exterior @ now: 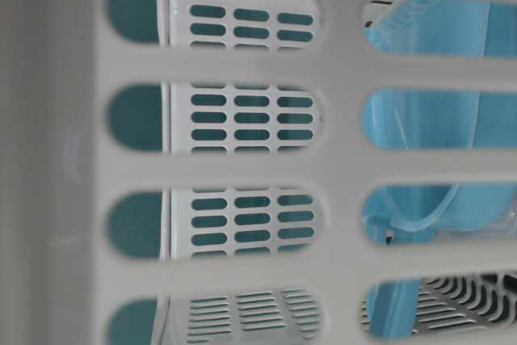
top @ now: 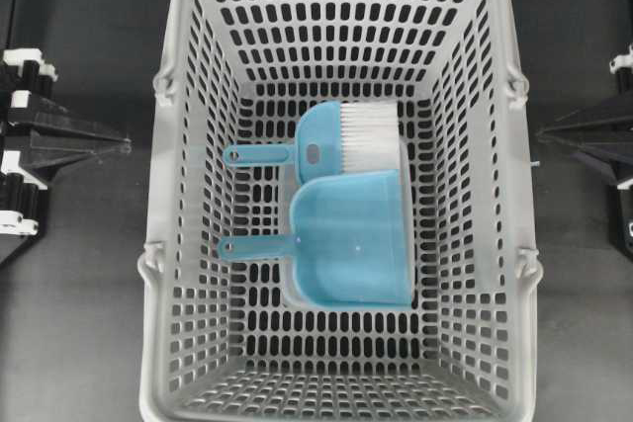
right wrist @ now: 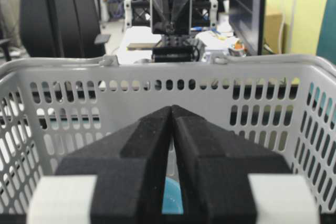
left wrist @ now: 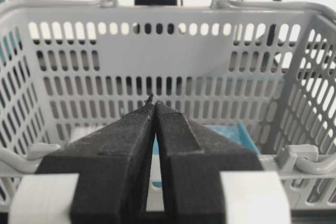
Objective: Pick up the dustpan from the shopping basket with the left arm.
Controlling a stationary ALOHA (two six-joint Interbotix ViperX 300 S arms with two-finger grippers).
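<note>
Next, I close my left gripper on the handle (top: 274, 246) of the light-blue dustpan, close to the end that joins the dustpan's wide scoop.
The light-blue dustpan (top: 354, 239) lies on a clear plastic container in the light-grey shopping basket (top: 188, 195), its thin handle (top: 252, 247) pointing left. My left gripper (top: 126, 147) is shut and empty, outside the basket's left wall and level with the rim. In the left wrist view the shut tips (left wrist: 155, 105) face the basket wall (left wrist: 157, 72), and a corner of the dustpan (left wrist: 228, 132) shows behind the fingers. My right gripper (top: 540, 135) is shut and empty outside the right wall; its tips (right wrist: 171, 108) also face the basket (right wrist: 105, 95).
A blue hand brush with white bristles (top: 341, 140) lies just behind the dustpan, touching it, handle also to the left. The clear plastic container's edge (top: 294, 295) shows under the dustpan. The table-level view looks through the basket's slots at the blue plastic (exterior: 428, 127).
</note>
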